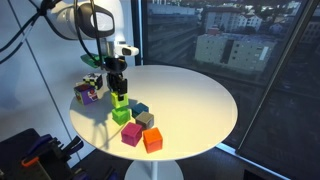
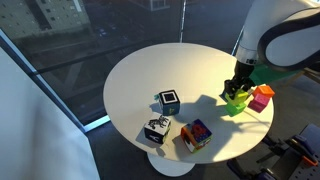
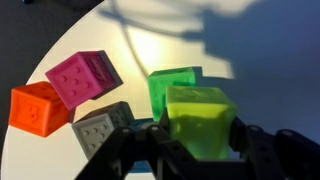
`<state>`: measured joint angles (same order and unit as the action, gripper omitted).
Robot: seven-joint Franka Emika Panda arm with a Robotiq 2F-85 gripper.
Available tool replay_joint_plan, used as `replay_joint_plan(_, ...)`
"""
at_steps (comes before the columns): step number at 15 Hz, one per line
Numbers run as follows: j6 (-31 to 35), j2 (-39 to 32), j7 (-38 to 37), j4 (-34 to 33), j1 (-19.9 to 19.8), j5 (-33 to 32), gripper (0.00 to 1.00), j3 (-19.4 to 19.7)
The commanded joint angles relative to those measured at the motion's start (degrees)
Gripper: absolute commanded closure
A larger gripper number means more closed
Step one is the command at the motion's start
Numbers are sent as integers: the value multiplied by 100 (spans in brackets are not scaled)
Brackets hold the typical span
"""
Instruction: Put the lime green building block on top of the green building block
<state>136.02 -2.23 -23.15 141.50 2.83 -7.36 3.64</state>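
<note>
My gripper is going to place the lime green building block. It will let go of it on top of the green building block (image 1: 121,106) (image 3: 174,92) next to the grey cube.
My gripper (image 3: 197,140) is shut on the lime green building block (image 3: 198,118), a pale yellow-green cube held between the two black fingers. The green building block (image 3: 170,88), a saturated green cube, sits on the white table just beyond and below it. In an exterior view the gripper (image 1: 118,90) holds the lime block (image 1: 120,101) right over the green block (image 1: 122,115); I cannot tell whether they touch. Another exterior view shows the gripper (image 2: 238,90) with the lime block (image 2: 239,97) over the green block (image 2: 234,107).
A magenta cube (image 3: 83,78), an orange cube (image 3: 38,108) and a grey cube (image 3: 100,128) lie close beside the green block. A dark teal cube (image 1: 139,108) is behind. Patterned cubes (image 2: 168,101) and a multicoloured cube (image 2: 196,135) stand further along the round white table (image 1: 190,95).
</note>
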Motion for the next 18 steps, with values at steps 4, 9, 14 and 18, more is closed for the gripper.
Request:
replay_joint_plan(4, 82, 382, 94, 315, -195, -125, 73, -59)
replay_joint_plan(9, 117, 339, 109, 324, -285, -211, 73, -46)
replay_joint_plan(14, 207, 262, 158, 330, -339, -300, 73, -41)
replay_joint_plan(18, 345, 191, 206, 334, -361, -301, 73, -37)
